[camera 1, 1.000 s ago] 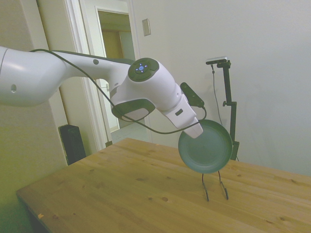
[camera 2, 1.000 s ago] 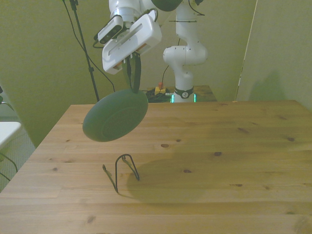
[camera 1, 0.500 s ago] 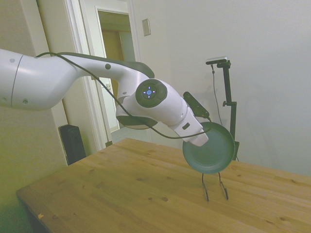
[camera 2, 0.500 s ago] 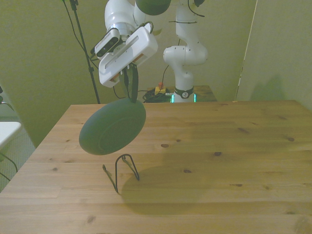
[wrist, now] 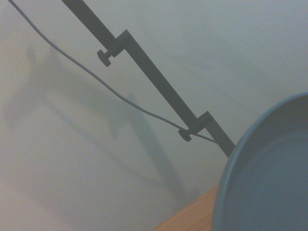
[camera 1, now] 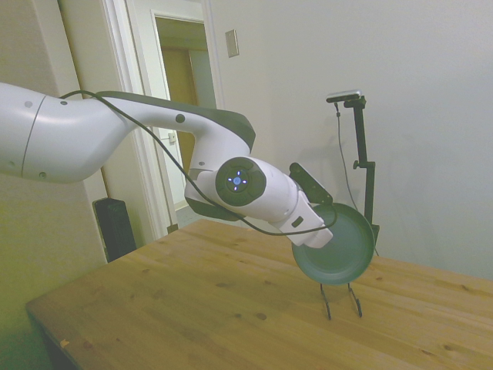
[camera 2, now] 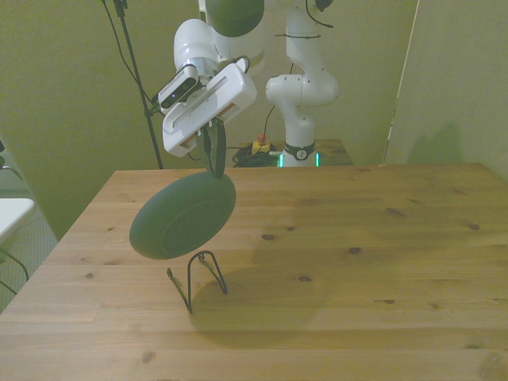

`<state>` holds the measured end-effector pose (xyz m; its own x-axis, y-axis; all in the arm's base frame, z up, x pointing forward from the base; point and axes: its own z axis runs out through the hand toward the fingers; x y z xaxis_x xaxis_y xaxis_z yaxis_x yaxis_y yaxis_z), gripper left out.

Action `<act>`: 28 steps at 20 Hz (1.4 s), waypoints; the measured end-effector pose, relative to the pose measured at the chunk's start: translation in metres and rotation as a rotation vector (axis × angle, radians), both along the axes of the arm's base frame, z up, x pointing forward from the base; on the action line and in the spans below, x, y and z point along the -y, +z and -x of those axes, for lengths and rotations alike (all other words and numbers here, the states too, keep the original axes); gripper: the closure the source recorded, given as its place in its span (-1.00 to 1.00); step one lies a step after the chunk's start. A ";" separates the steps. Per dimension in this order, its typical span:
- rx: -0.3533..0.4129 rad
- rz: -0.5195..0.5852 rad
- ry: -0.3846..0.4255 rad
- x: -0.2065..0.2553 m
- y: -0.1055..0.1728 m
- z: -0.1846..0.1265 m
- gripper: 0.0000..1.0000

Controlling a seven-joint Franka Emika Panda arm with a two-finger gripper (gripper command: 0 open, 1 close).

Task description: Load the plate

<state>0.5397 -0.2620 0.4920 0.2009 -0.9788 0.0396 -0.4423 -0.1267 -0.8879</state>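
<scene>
The thin black wire stand [camera 2: 184, 252] is on the wooden table. Next, my gripper lets go of the dark green plate, now held just above the stand, in it.
The dark green plate [camera 1: 336, 247] [camera 2: 183, 215] hangs on edge in the air, gripped at its upper rim by my gripper [camera 2: 214, 163], which is shut on it. Its lower edge sits just above the thin black wire stand [camera 1: 341, 298] [camera 2: 198, 276], apart from it as far as the front view shows. In the side view the gripper's white hand [camera 1: 314, 231] covers the plate's upper left rim. The wrist view shows a close, blurred arc of the plate's rim [wrist: 269, 178] against the wall.
The wooden table [camera 2: 357, 262] spreads wide toward the front view's right of the stand. In the side view a doorway [camera 1: 181, 116] and a dark speaker-like box [camera 1: 115, 227] stand beyond the table's far left corner.
The arm has lowered and the plate has come down closer to the wire stand, shifting slightly toward the front view's left. The grip on the rim is unchanged.
</scene>
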 end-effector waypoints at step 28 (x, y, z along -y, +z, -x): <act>-0.043 -0.002 0.026 0.008 -0.057 -0.022 -1.00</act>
<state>0.5618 -0.2700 0.4350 0.2276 -0.9734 0.0283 -0.4764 -0.1366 -0.8685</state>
